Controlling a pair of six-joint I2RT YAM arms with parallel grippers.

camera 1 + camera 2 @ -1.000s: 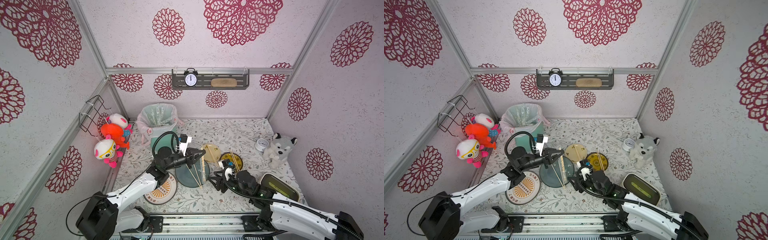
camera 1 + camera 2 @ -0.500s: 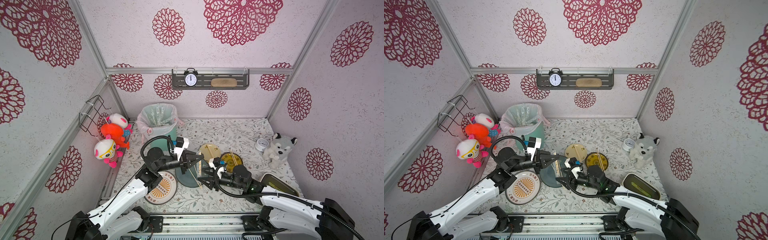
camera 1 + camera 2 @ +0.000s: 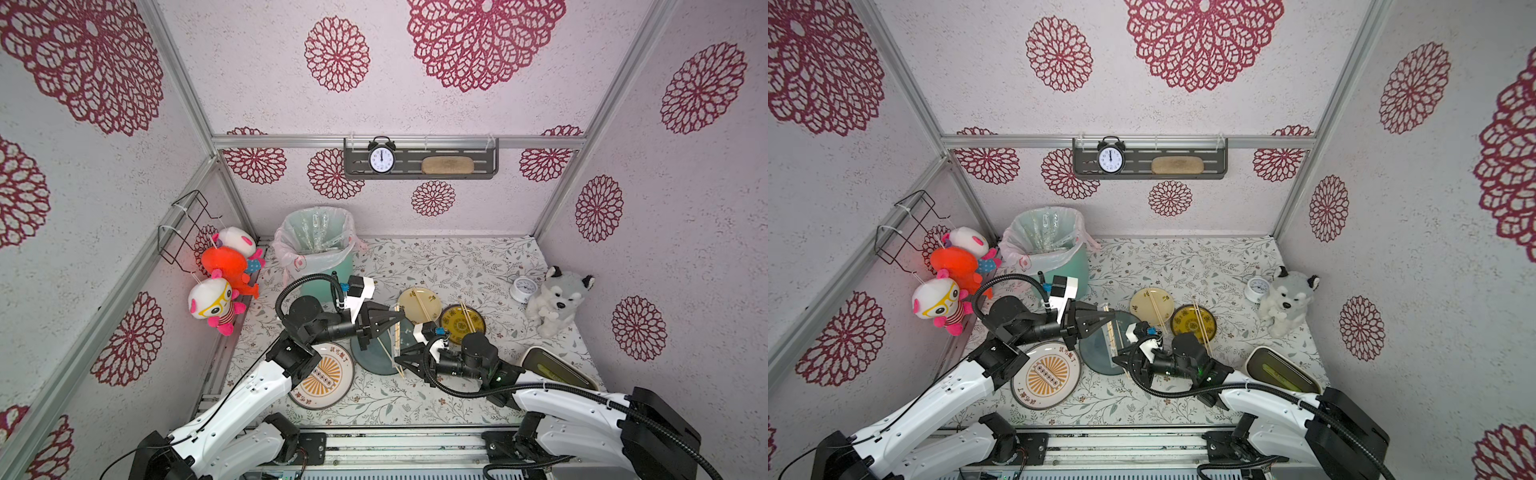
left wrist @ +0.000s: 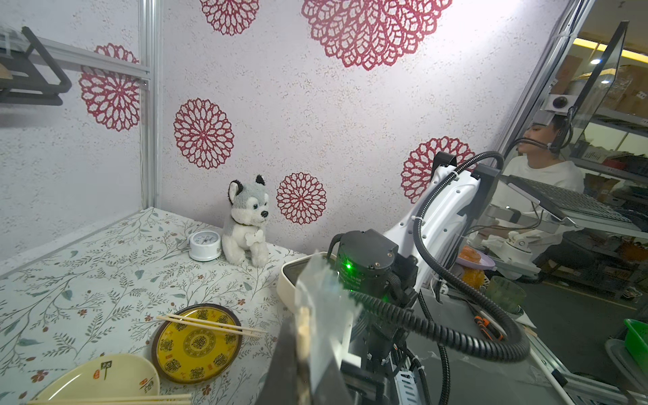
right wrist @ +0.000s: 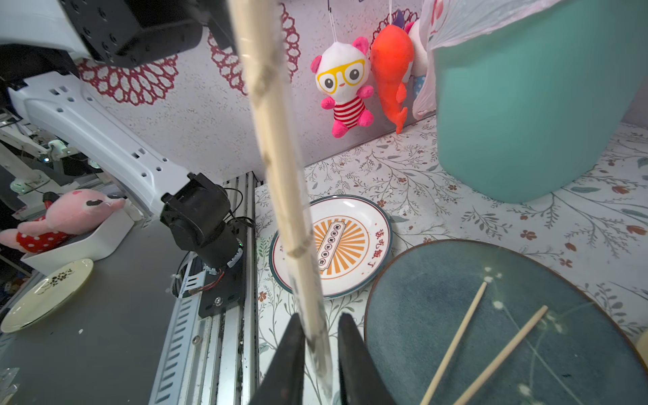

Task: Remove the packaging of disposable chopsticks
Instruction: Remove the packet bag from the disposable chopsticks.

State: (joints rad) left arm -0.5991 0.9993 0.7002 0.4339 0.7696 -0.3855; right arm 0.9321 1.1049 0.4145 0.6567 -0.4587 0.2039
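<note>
Next, I open my left gripper, as it pinches the chopsticks along with their packaging, and grip the packaging closer to its loose end (image 4: 324, 278) before I pull.
A pair of disposable chopsticks (image 3: 397, 328) in its clear packaging (image 4: 326, 298) hangs over the dark teal plate (image 3: 370, 359). My left gripper (image 3: 401, 318) is shut on the upper end; its tips (image 4: 308, 368) pinch sleeve and sticks. My right gripper (image 3: 397, 360) is at the lower end. In the right wrist view the wrapped pair (image 5: 277, 157) runs down between that gripper's fingers (image 5: 321, 317). They stand narrowly apart: one touches the sleeve, a slim gap shows at the other. Bare chopsticks (image 5: 456, 343) lie on the teal plate (image 5: 456, 280).
A cream plate (image 3: 419, 305) and a yellow plate (image 3: 461, 322) behind each carry bare chopsticks. A white sunburst plate (image 3: 322, 376) lies at the front left. The teal lined bin (image 3: 318, 245) stands at the back left. Husky plush (image 3: 557, 299), small clock (image 3: 521, 288) and a white box (image 3: 557, 370) are at the right.
My left gripper has drawn back to the left with the wrapped pair. My right gripper has moved left to the sleeve's lower end and its jaws have narrowed around it.
</note>
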